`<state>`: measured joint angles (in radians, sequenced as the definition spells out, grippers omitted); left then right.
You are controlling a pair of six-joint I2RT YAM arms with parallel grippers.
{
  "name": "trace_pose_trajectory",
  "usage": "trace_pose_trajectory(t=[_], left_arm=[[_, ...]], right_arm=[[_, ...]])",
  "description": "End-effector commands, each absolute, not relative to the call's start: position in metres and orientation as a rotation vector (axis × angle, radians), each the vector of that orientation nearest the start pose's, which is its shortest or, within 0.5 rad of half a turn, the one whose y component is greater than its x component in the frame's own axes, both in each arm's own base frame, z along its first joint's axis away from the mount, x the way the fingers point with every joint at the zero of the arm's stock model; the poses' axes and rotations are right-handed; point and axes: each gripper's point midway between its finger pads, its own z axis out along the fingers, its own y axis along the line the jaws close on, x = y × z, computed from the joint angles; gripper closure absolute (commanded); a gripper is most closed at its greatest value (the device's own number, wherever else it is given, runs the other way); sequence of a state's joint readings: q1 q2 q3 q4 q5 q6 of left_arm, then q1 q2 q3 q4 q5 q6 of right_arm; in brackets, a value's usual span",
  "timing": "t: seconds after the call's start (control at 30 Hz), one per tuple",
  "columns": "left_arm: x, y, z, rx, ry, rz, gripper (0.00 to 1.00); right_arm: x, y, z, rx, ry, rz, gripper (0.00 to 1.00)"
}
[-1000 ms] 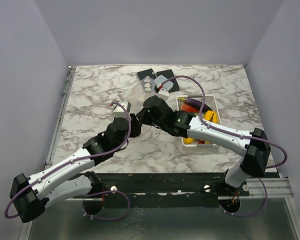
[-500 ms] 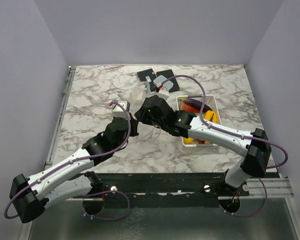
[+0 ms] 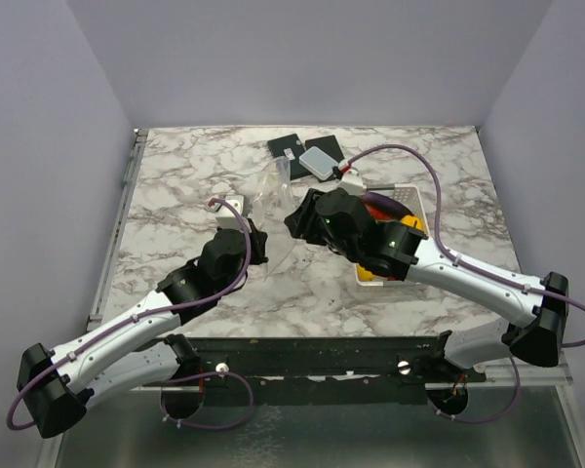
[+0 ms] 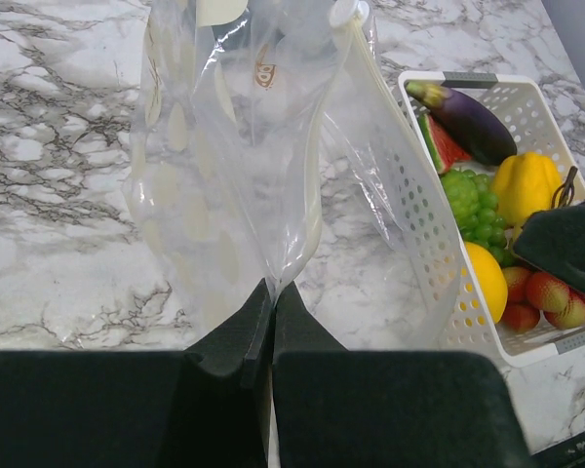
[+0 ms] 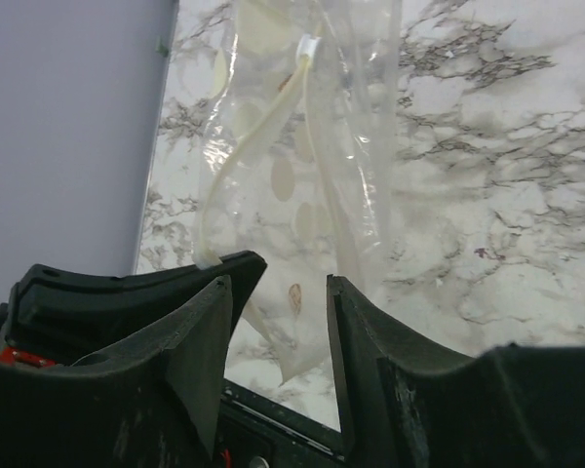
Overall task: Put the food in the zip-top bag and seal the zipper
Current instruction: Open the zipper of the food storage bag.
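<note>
My right gripper is to close on the zipper's loose strip (image 3: 280,215) (image 5: 319,132) just below the small white slider, opposite the zipper's strip that leads to my left gripper.
The zip-top bag (image 4: 224,146), clear with white dots, hangs upright over the marble table (image 3: 175,185). My left gripper (image 4: 273,290) is shut on its upper edge. The zipper (image 4: 317,185) shows as a pale strip running down from a small white slider (image 4: 343,12). My right gripper (image 5: 278,283) is open just right of the bag (image 3: 273,195), and a bag corner (image 5: 307,351) hangs beyond its gap, untouched. The food lies in a white basket (image 4: 409,205): eggplant (image 4: 465,117), watermelon slice (image 4: 447,148), grapes (image 4: 473,200), lemon (image 4: 487,283), lychees (image 4: 541,292).
In the top view, my right arm (image 3: 439,263) covers most of the basket (image 3: 414,193). Two black pads and a grey box (image 3: 319,158) lie at the back of the table. A metal rail (image 3: 117,224) runs along the table's left edge.
My right gripper has opened, let go of the bag and drawn back to the right. My left gripper has shut on the bag's edge and now holds it alone.
</note>
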<state>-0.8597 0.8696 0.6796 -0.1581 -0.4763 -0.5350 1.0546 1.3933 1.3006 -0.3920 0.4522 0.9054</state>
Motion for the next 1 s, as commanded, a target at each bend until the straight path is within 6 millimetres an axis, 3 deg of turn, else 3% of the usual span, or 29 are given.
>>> trace_pose_trajectory(t=[0.0,0.23,0.63,0.97], left_arm=[[0.253,-0.197,0.219,-0.031,1.893,-0.506,1.00],[0.249,-0.199,0.217,-0.023,1.917,-0.522,1.00],[0.243,-0.200,0.214,0.004,1.952,-0.535,1.00],[0.239,-0.201,0.217,0.022,1.953,-0.547,1.00]], right_arm=[[0.251,0.317,0.257,0.107,2.097,0.611,0.50],[0.256,0.306,0.257,0.023,2.089,0.492,0.49],[0.280,0.337,0.262,-0.154,2.091,0.371,0.53],[0.296,0.345,0.241,-0.194,2.124,0.288,0.60]])
